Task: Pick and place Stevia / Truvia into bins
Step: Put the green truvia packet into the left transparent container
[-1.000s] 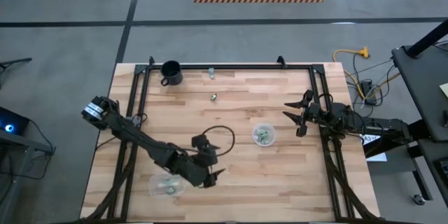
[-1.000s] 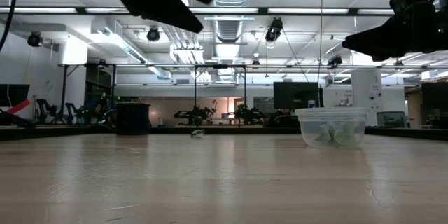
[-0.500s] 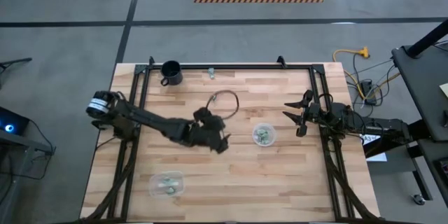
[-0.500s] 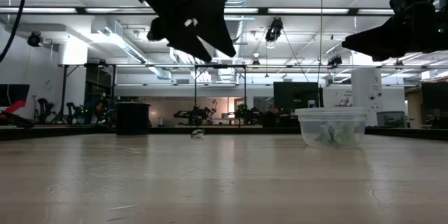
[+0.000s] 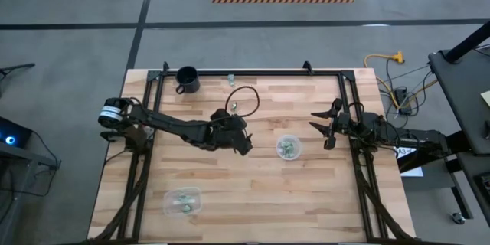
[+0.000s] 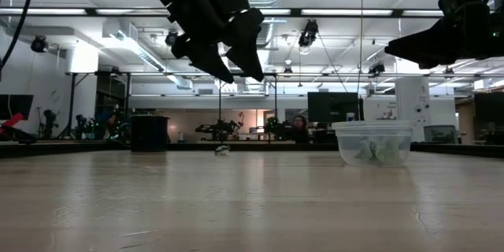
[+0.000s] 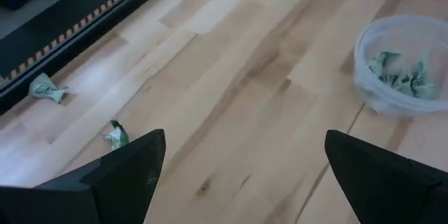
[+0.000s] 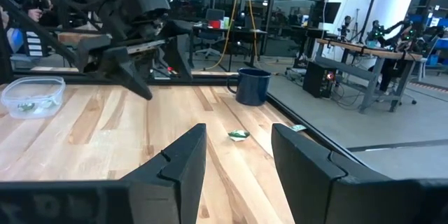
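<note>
Next, my left gripper closes on the nearer loose packet (image 5: 234, 106) (image 7: 117, 135), the one mid-table toward the far side, before the packet by the far edge of the table.
Two green-and-white packets lie loose on the wood: one packet (image 5: 234, 107) (image 7: 115, 135) (image 8: 239, 135) mid-table toward the far side, the other packet (image 5: 230, 81) (image 7: 47, 89) by the far edge. The round clear bowl (image 5: 289, 148) (image 6: 372, 143) (image 7: 402, 63) and the rectangular tub (image 5: 182, 201) (image 8: 31, 94) each hold packets. My left gripper (image 5: 242, 144) (image 6: 234, 67) (image 7: 241, 175) hangs open above mid-table, between the nearer loose packet and the bowl, touching nothing. My right gripper (image 5: 325, 126) (image 8: 238, 157) waits open by the right edge.
A black mug (image 5: 187, 79) (image 8: 252, 85) stands at the far left corner. A black metal frame (image 5: 253, 73) runs along the table's far edge and down both sides. Bare wood lies between the bowl and the tub.
My left gripper has swung from beside the tub at the near edge toward the far edge, ending raised over mid-table close to the loose packet. The packets, bowl and tub have stayed where they were.
</note>
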Robot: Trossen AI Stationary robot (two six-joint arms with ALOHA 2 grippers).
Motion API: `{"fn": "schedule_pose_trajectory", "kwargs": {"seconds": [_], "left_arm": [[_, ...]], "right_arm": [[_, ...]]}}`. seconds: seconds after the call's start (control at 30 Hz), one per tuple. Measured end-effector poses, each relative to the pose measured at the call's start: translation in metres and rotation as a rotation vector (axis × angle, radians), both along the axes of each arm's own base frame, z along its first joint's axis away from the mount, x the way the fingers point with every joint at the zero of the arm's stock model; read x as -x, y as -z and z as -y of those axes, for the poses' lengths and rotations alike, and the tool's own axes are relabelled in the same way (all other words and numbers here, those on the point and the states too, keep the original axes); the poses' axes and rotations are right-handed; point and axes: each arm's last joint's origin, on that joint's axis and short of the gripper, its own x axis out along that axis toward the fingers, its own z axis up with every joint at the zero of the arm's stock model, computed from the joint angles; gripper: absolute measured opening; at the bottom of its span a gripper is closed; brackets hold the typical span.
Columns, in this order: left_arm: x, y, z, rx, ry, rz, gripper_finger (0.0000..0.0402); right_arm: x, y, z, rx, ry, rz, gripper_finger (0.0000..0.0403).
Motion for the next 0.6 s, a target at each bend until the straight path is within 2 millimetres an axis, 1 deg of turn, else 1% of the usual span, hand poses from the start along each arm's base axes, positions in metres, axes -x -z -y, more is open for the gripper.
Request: {"fn": "schedule_pose_trajectory", "kwargs": {"seconds": [0.07, 0.2, 0.43, 0.6], "left_arm": [[-0.001, 0.000, -0.002, -0.014, -0.017, 0.006, 0.0373], [0.000, 0.002, -0.011, -0.069, -0.110, 0.006, 0.0373], [-0.001, 0.002, -0.030, -0.007, -0.229, 0.070, 0.0373], [-0.006, 0.017, -0.049, 0.039, -0.307, 0.063, 0.0373]], "right_arm": [[0.000, 0.000, 0.000, 0.000, 0.000, 0.000, 0.0153], [0.000, 0.000, 0.000, 0.000, 0.000, 0.000, 0.0153], [0.000, 0.000, 0.000, 0.000, 0.000, 0.000, 0.0153], [0.000, 0.000, 0.000, 0.000, 0.000, 0.000, 0.0153]]}}
